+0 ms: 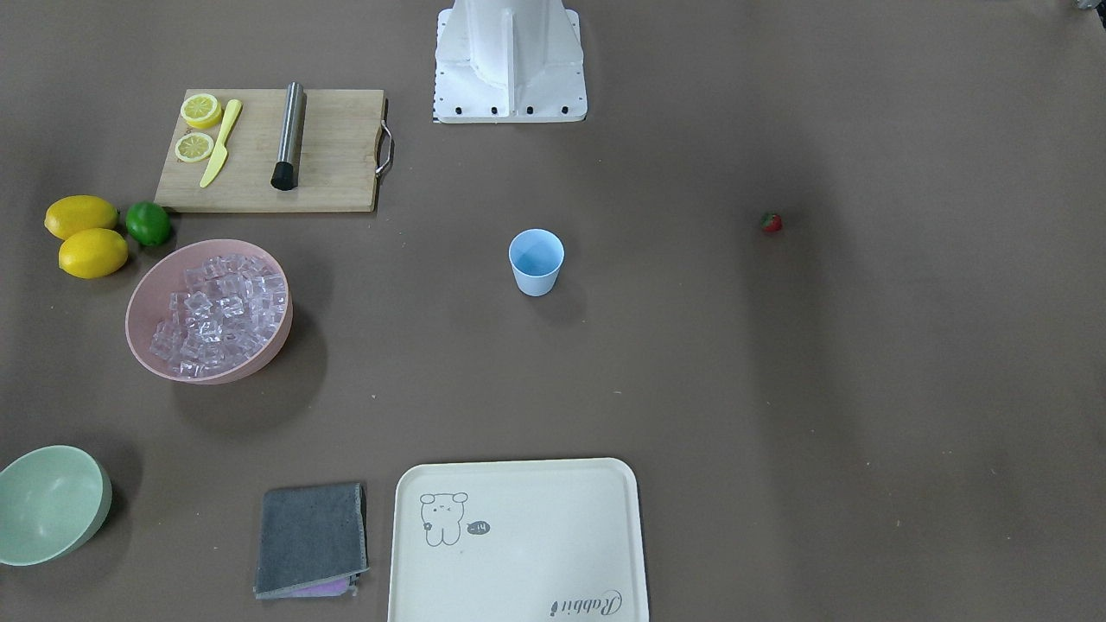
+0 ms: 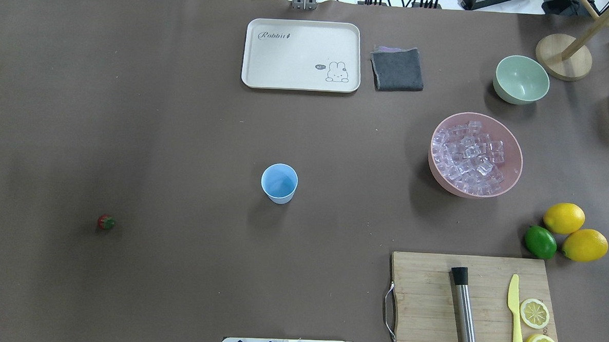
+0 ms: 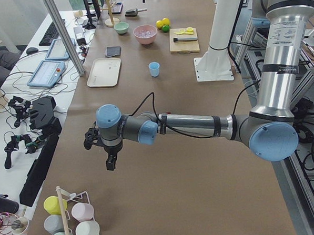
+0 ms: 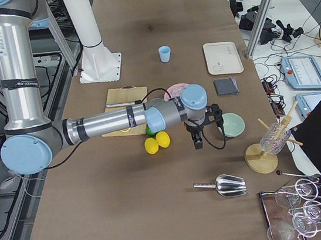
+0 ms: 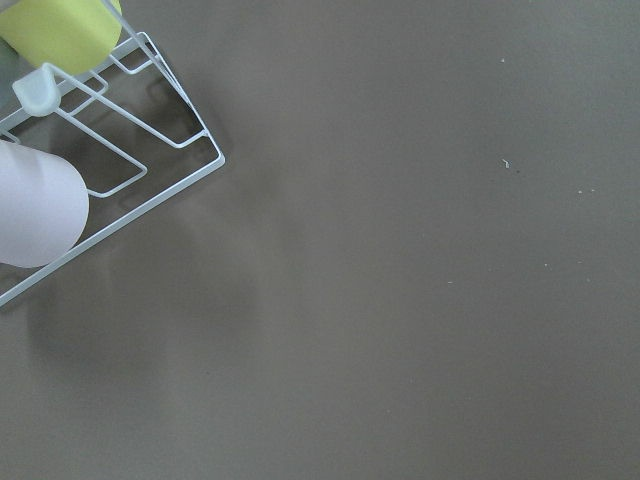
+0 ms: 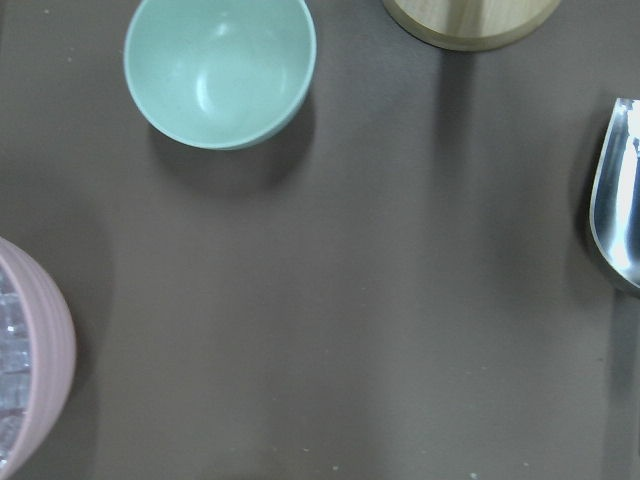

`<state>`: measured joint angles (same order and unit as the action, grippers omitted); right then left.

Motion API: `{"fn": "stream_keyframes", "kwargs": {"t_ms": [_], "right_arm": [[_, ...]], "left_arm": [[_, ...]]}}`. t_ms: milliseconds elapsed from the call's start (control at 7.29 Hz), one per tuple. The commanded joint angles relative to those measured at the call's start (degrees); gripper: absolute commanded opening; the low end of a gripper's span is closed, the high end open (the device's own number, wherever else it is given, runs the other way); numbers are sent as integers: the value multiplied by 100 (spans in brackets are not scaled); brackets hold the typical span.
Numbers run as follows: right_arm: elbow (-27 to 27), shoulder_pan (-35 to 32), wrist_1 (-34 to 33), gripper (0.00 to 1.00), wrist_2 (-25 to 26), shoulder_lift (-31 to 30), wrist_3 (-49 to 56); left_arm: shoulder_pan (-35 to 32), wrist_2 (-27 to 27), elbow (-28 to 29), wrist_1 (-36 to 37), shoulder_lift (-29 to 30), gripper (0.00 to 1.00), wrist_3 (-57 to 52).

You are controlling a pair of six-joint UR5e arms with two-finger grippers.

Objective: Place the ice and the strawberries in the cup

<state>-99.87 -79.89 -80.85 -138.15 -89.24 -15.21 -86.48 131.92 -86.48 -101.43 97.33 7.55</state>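
Observation:
I need to next move my right gripper over to the pink bowl and close it on an ice cube near the middle of the pink bowl (image 1: 201, 304).
The light-blue cup (image 2: 279, 183) stands upright and empty at the table's middle; it also shows in the front view (image 1: 536, 262). The ice (image 2: 468, 157) fills a pink bowl (image 2: 514, 167) on the right side. The strawberry (image 2: 106, 222) lies alone on the left side, far from the cup. My left gripper (image 3: 111, 163) shows only in the exterior left view, hovering over bare table near a cup rack; I cannot tell whether it is open. My right gripper (image 4: 198, 142) shows only in the exterior right view, beside the pale green bowl; I cannot tell its state either.
A cutting board (image 2: 432, 305) holds a steel muddler (image 2: 465, 317), a yellow knife and lemon halves. Two lemons (image 2: 564, 218) and a lime (image 2: 540, 242) lie nearby. A cream tray (image 2: 302, 55), a grey cloth (image 2: 397, 68), a green bowl (image 2: 521, 79) and a metal scoop (image 4: 228, 185) also stand around.

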Motion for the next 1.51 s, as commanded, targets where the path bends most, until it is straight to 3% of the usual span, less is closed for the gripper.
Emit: {"fn": "stream_keyframes", "kwargs": {"t_ms": [0, 686, 1373], "right_arm": [[-279, 473, 25, 99, 148, 221, -587], [-279, 1624, 87, 99, 526, 1082, -2027], [-165, 2538, 70, 88, 991, 1101, -2407]], "left_arm": [[0, 0, 0, 0, 5, 98, 1], [9, 0, 8, 9, 57, 98, 10], [18, 0, 140, 0, 172, 98, 10]]}}
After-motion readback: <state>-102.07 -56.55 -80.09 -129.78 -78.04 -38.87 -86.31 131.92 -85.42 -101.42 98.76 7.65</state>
